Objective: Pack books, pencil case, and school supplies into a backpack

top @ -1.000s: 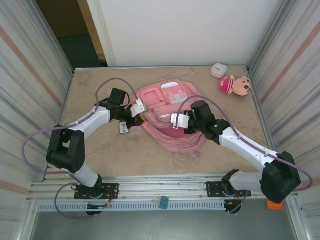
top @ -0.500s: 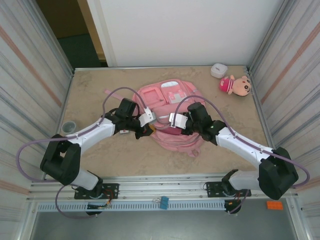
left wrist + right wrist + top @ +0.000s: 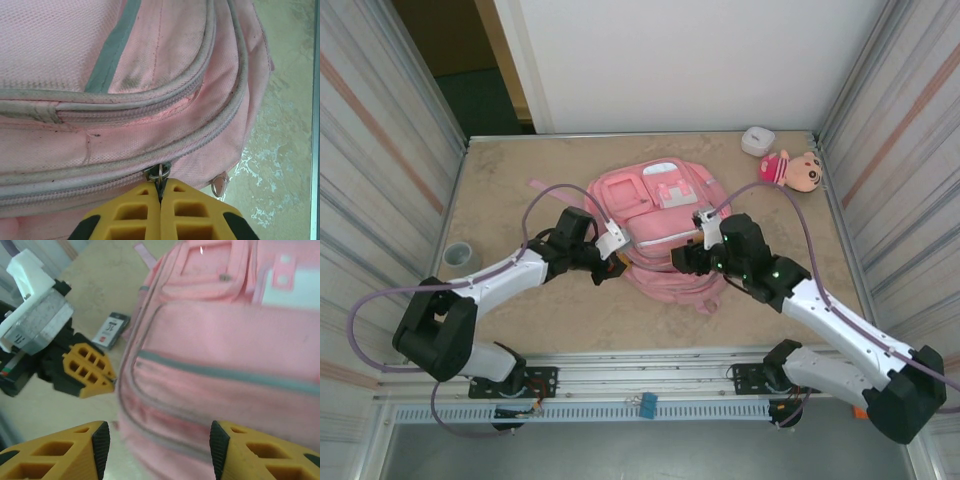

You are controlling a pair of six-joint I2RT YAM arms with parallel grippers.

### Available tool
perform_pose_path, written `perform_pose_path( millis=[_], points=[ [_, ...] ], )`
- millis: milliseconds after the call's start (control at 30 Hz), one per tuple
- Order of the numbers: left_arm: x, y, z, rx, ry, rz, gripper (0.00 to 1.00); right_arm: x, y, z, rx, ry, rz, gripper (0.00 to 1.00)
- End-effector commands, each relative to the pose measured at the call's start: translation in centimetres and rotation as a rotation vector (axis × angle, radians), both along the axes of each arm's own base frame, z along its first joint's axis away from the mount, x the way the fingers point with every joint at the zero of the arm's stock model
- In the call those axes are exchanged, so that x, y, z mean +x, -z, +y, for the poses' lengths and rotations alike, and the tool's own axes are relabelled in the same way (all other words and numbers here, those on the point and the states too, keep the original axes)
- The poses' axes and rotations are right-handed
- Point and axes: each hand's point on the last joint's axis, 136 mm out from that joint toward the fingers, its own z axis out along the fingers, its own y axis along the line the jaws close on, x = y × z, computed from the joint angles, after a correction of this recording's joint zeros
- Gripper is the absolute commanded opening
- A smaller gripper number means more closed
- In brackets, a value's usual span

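My left gripper is holding the zipper pull at the backpack's rounded corner and the backpack's soft edge is free, so my right gripper needs to pinch that soft edge (image 3: 150, 433) before it takes the zipper pull.
The pink backpack (image 3: 660, 210) lies flat mid-table with its pockets facing up. My left gripper (image 3: 611, 268) is at its near-left edge, shut on a metal zipper pull (image 3: 160, 173) of the outer zip; the yellow fingers meet at the ring in the left wrist view (image 3: 161, 194). My right gripper (image 3: 684, 259) hovers over the backpack's near side, open, with nothing between its fingers (image 3: 159, 445). The right wrist view looks across the backpack (image 3: 225, 340) at the left gripper (image 3: 111, 383). The books and pencil case are out of view.
A small dark flat pack with a white label (image 3: 112, 330) lies on the table left of the backpack. A second zipper pull (image 3: 219, 184) hangs lower on the bag. A plush doll (image 3: 792, 170) and white case (image 3: 757, 140) sit far right; a grey-white cup (image 3: 456, 255) sits left.
My left gripper slid right and nearer along the backpack's edge, staying shut. My right gripper opened, letting go of the backpack, and drew back to the right.
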Motion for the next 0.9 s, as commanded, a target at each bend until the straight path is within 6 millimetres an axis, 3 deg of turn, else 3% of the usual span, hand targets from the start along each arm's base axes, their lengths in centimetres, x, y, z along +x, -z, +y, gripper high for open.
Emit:
perform_pose_path(
  millis=[0, 67, 200, 533, 867],
  points=[
    [0.5, -1.4, -0.6, -0.039, -0.005, -0.050, 0.00, -1.4, 2.5, -1.2, 0.202, 0.244, 0.308, 0.57],
    [0.5, -1.5, -0.6, -0.041, -0.004, -0.054, 0.00, -1.5, 3.8, -1.9, 0.283, 0.352, 0.421, 0.58],
    [0.5, -1.5, -0.6, -0.039, -0.004, -0.061, 0.00, -1.5, 5.0, -1.5, 0.438, 0.428, 0.543, 0.58],
    [0.3, -1.4, -0.5, -0.041, -0.002, -0.059, 0.00, 0.5, 6.5, -0.9, 0.604, 0.500, 0.627, 0.62],
    [0.1, -1.6, -0.6, -0.053, 0.006, -0.059, 0.00, 2.6, 7.3, -0.3, 0.661, 0.540, 0.623, 0.46]
  ],
)
